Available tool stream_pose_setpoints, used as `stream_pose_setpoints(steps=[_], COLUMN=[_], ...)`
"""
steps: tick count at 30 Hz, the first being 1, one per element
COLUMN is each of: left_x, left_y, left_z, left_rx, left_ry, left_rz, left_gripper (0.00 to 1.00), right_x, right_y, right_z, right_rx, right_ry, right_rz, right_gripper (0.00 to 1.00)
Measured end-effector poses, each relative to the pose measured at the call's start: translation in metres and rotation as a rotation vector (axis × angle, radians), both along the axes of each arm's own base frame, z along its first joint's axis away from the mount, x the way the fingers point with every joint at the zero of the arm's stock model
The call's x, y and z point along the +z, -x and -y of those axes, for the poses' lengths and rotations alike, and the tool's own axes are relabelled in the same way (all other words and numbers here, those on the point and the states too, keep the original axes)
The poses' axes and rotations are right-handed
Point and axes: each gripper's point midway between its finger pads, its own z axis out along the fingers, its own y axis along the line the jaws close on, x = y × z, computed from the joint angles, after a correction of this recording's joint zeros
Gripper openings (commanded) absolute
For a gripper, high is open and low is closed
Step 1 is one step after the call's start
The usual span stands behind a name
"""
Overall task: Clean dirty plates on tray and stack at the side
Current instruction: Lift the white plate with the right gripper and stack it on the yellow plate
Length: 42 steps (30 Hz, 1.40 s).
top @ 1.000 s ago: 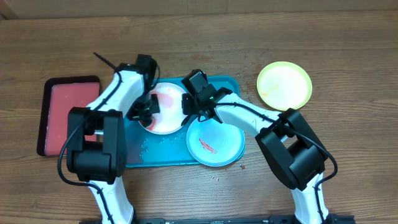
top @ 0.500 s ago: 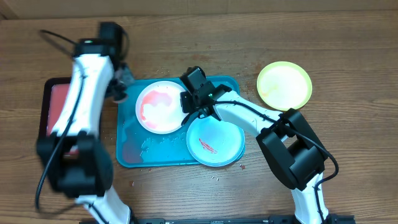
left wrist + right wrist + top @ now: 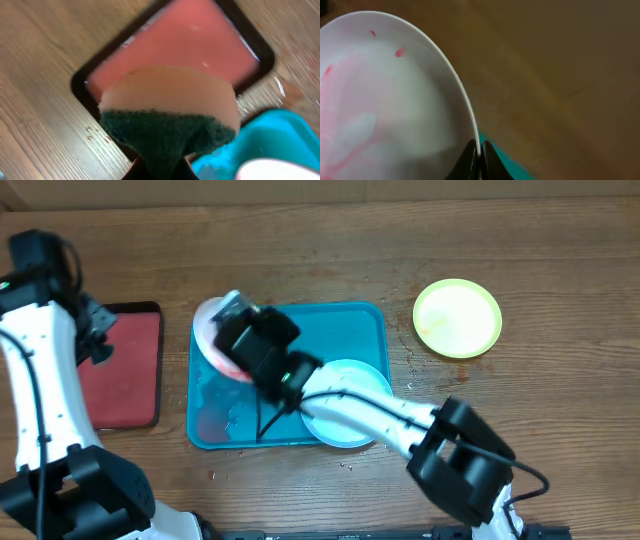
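Next, I let go of the white plate with my right gripper on top of the yellow-green plate (image 3: 457,318).
My right gripper (image 3: 232,330) is shut on the rim of the white plate (image 3: 210,330), which is tilted up over the back left corner of the turquoise tray (image 3: 330,330). In the right wrist view the jaws (image 3: 480,150) pinch the plate's edge, and red smears show on the plate (image 3: 380,100). The pale mint plate (image 3: 362,376) lies on the tray, partly under my right arm. The yellow-green plate (image 3: 457,317) lies on the table to the right of the tray. My left gripper (image 3: 97,330) is shut on a sponge (image 3: 170,110) over the red tray.
The dark-rimmed red tray (image 3: 125,370) lies left of the turquoise tray; it also shows in the left wrist view (image 3: 190,45). Water drops and red smears lie on the turquoise tray's floor. A corner of the turquoise tray (image 3: 270,140) shows in the left wrist view.
My left arm has swung left from the white plate to above the red tray, with the sponge. My right gripper has carried the white plate to the tray's back left corner and tilted it up.
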Motion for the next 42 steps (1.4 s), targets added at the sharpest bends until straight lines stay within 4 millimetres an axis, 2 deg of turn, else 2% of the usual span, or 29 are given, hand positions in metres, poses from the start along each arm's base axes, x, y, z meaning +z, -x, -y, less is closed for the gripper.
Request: stream_pose_setpoints(steps=[4,7,10,14,20,23,24,27,29,32,34,38,40,42], left_x=[-0.010,-0.019,-0.024,-0.033,-0.036,-0.036,-0.036,-0.036,-0.036,-0.036,-0.036,-0.036,-0.036,-0.036], left_y=[0.018,0.028,0.027,0.025,0.023,0.022,0.022,0.021,0.020,0.019,0.019,0.019,0.019,0.019], left_z=[-0.027,-0.037,-0.039,-0.031,-0.030,-0.029,-0.029,-0.028,-0.027,-0.026,-0.025,-0.025,-0.024,-0.024], left_rx=[0.095,0.145,0.152,0.140,0.136,0.134,0.133,0.131,0.129,0.126,0.126,0.124,0.123,0.122], left_ry=[0.041,0.097,0.125,0.164,0.174,0.178,0.179,0.184,0.190,0.198,0.201,0.204,0.206,0.206], left_rz=[0.009,0.027,0.052,0.055,0.062,0.065,0.065,0.070,0.073,0.078,0.079,0.081,0.082,0.082], left_gripper=[0.05,0.04,0.04,0.04,0.04,0.04,0.04,0.04,0.04,0.04,0.04,0.04,0.04,0.04], right_x=[0.031,0.049,0.064,0.079,0.085,0.078,0.069,0.022,0.007,0.028,0.057,0.093,0.110,0.120], right_y=[0.005,0.006,0.005,0.003,0.004,0.004,0.005,0.012,0.012,-0.001,-0.011,-0.014,-0.018,-0.024], right_z=[0.000,0.005,0.008,0.014,0.024,0.027,0.027,0.030,0.035,0.036,0.038,0.050,0.063,0.082], right_rx=[-0.012,-0.023,-0.047,-0.086,-0.134,-0.145,-0.124,0.038,0.067,-0.038,-0.144,-0.210,-0.250,-0.299], right_ry=[0.205,0.354,0.432,0.511,0.563,0.530,0.536,0.613,0.608,0.481,0.377,0.303,0.234,0.190], right_rz=[0.180,0.259,0.316,0.359,0.368,0.345,0.314,0.140,0.079,0.159,0.262,0.318,0.331,0.323], right_gripper=[0.04,0.04,0.04,0.04,0.04,0.04,0.04,0.04,0.04,0.04,0.04,0.04,0.04,0.04])
